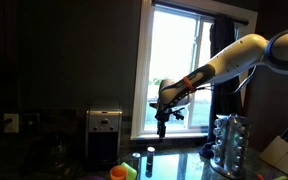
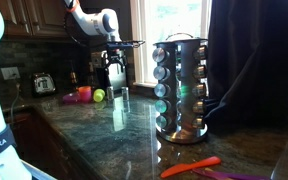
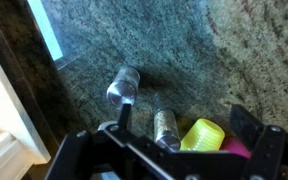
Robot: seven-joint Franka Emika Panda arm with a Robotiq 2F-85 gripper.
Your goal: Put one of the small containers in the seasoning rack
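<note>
Next, my gripper shuts on the cap of the small container [image 1: 150,150] [image 3: 120,95] that is farther away from the coloured cups.
Two small containers, dark jars with pale caps, stand side by side on the granite counter in both exterior views [image 1: 149,152] [image 2: 124,95]. In the wrist view one [image 3: 124,85] lies further up the frame and its twin [image 3: 165,125] sits beside the cups. My gripper [image 1: 162,118] [image 2: 115,66] hangs open and empty well above them, and its two fingers frame the nearer jar in the wrist view [image 3: 184,121]. The seasoning rack [image 1: 229,140] [image 2: 179,88], a shiny carousel of glass jars, stands apart from the jars on the counter.
A boxy silver-and-black appliance [image 1: 104,135] [image 2: 43,83] stands against the wall. Coloured cups [image 1: 119,172] [image 2: 96,96] [image 3: 206,135] sit close to the jars. A window [image 1: 179,60] is behind the counter. An orange utensil [image 2: 189,167] lies near the counter's front.
</note>
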